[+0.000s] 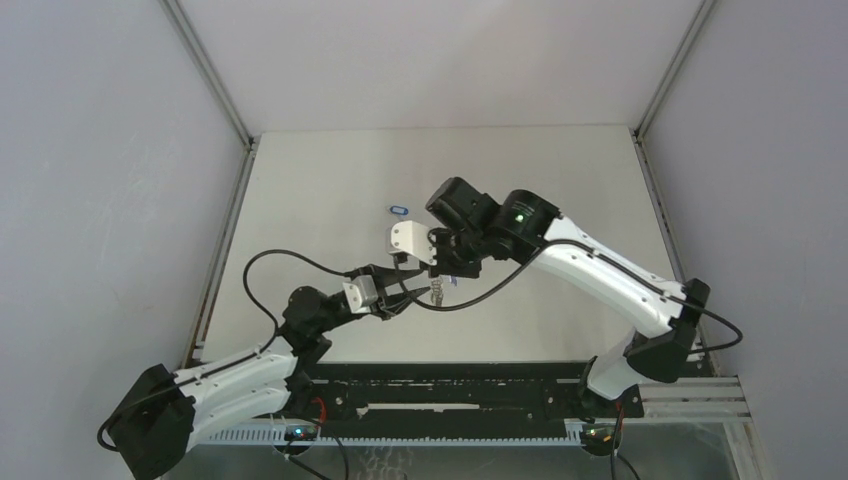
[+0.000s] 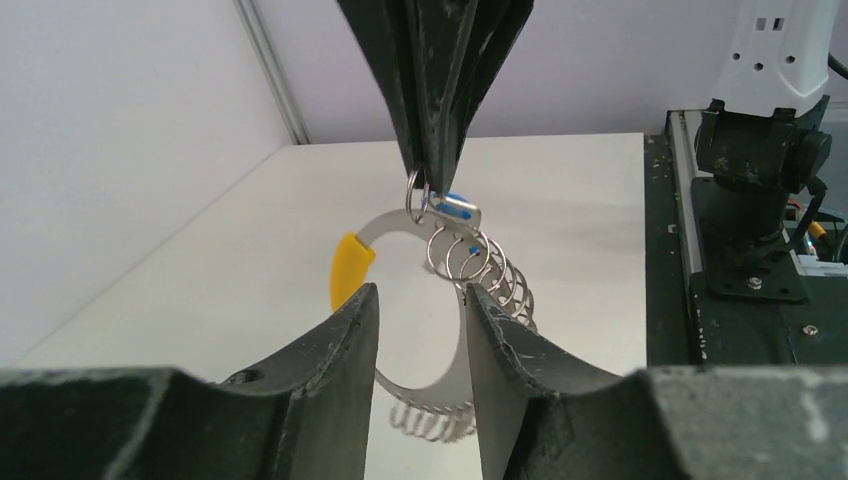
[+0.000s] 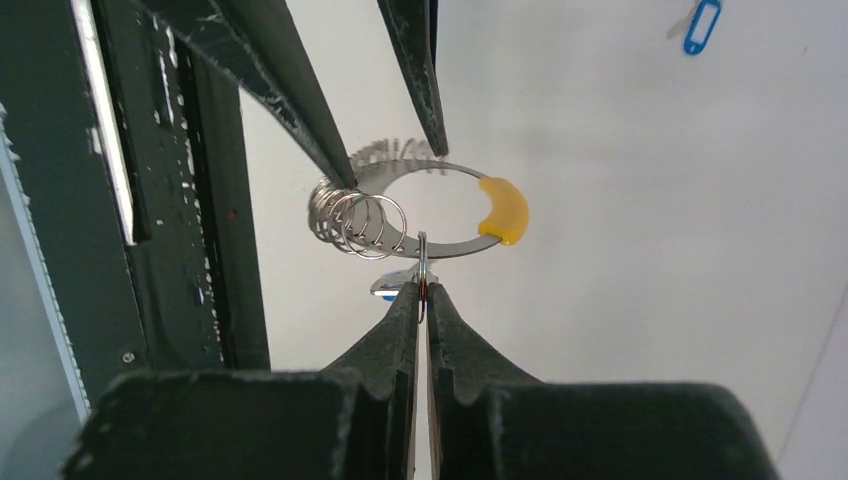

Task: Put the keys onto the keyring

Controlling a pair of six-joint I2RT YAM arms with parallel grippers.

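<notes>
The keyring hangs only from the fingers of the robot's right gripper, so next the left gripper closes on the small split ring (image 2: 415, 200) before the right gripper opens.
The keyring (image 2: 388, 224) is a flat silver loop with a yellow arc (image 2: 350, 270) and several small wire rings strung on it. It hangs above the table (image 1: 330, 190) between both grippers. My right gripper (image 3: 422, 288) is shut on the small split ring of one key, whose blue tag (image 2: 455, 207) sits against the loop. My left gripper (image 2: 420, 292) is open, its fingers standing either side of the loop's near arc. The second key (image 3: 702, 25), with its blue tag, lies flat on the table farther back (image 1: 398, 210).
The black base rail (image 1: 450, 385) runs along the near table edge, and the right arm's base (image 2: 750, 200) stands close on the right in the left wrist view. Grey walls and metal frame posts (image 1: 210, 70) enclose the white table.
</notes>
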